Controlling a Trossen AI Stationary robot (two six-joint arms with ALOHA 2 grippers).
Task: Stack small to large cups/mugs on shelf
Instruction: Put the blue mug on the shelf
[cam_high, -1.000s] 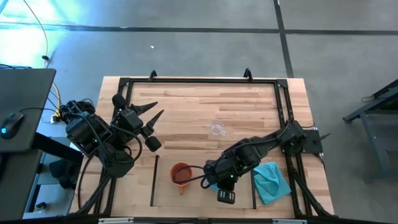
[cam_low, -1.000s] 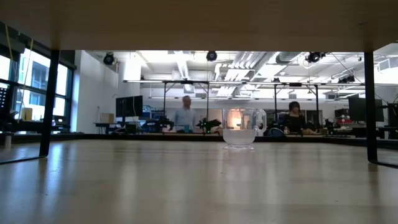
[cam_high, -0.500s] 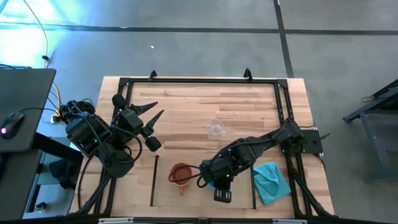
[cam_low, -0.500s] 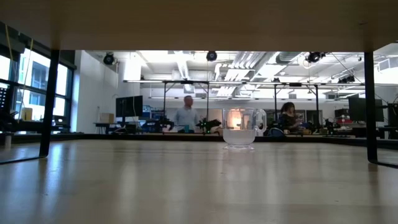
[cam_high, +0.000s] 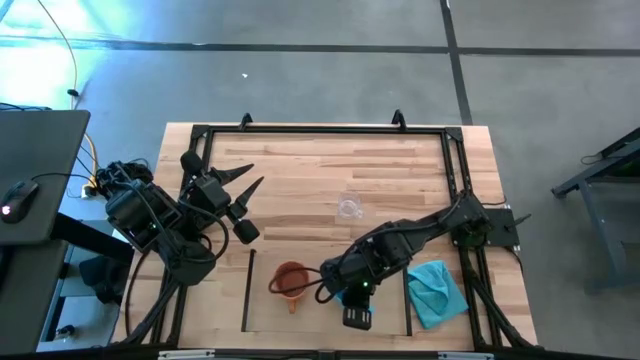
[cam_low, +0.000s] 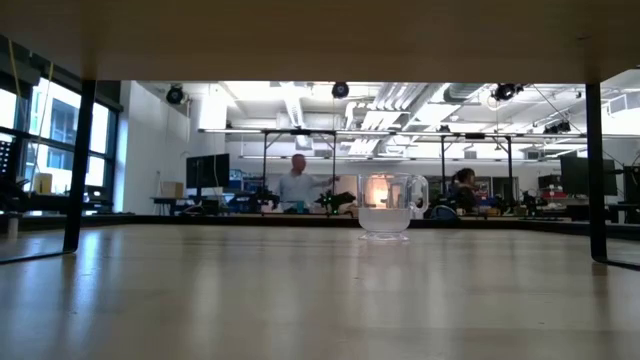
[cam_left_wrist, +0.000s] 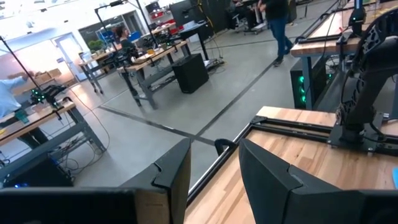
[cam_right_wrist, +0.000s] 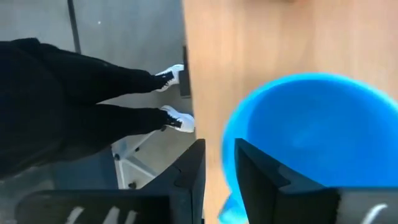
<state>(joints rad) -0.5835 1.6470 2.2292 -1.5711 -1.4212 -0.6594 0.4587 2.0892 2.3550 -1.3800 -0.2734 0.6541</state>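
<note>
The blue mug sits far from the orange mug, so next my right gripper pinches the blue mug's rim (cam_right_wrist: 227, 138) and shifts it closer.
The orange mug (cam_high: 288, 279) stands on the pale shelf (cam_high: 268, 312), its handle toward the near edge. Just to its right, my right gripper (cam_high: 340, 292) reaches down over the shelf and is part open at the blue mug (cam_right_wrist: 311, 137), which it mostly hides in the high view. The clear glass cup (cam_high: 348, 208) (cam_low: 390, 205) stands on its base on the tabletop, farther back. My left gripper (cam_high: 243, 190) (cam_left_wrist: 214, 174) hangs open above the table's left side, holding nothing. My right gripper has the blue mug's rim wall (cam_right_wrist: 227, 155) between its two fingers, one finger (cam_right_wrist: 267, 183) inside the mug and the other (cam_right_wrist: 186, 180) outside. The fingers slant down from above. Whether the mug's base rests on the shelf cannot be told.
A teal cloth (cam_high: 437, 291) lies at the near right, beyond the shelf's right black strip (cam_high: 408, 303). A black metal frame (cam_high: 320, 131) runs round the table. A person's legs (cam_right_wrist: 68, 106) stand close by the near edge. Bare wood lies between the arms.
</note>
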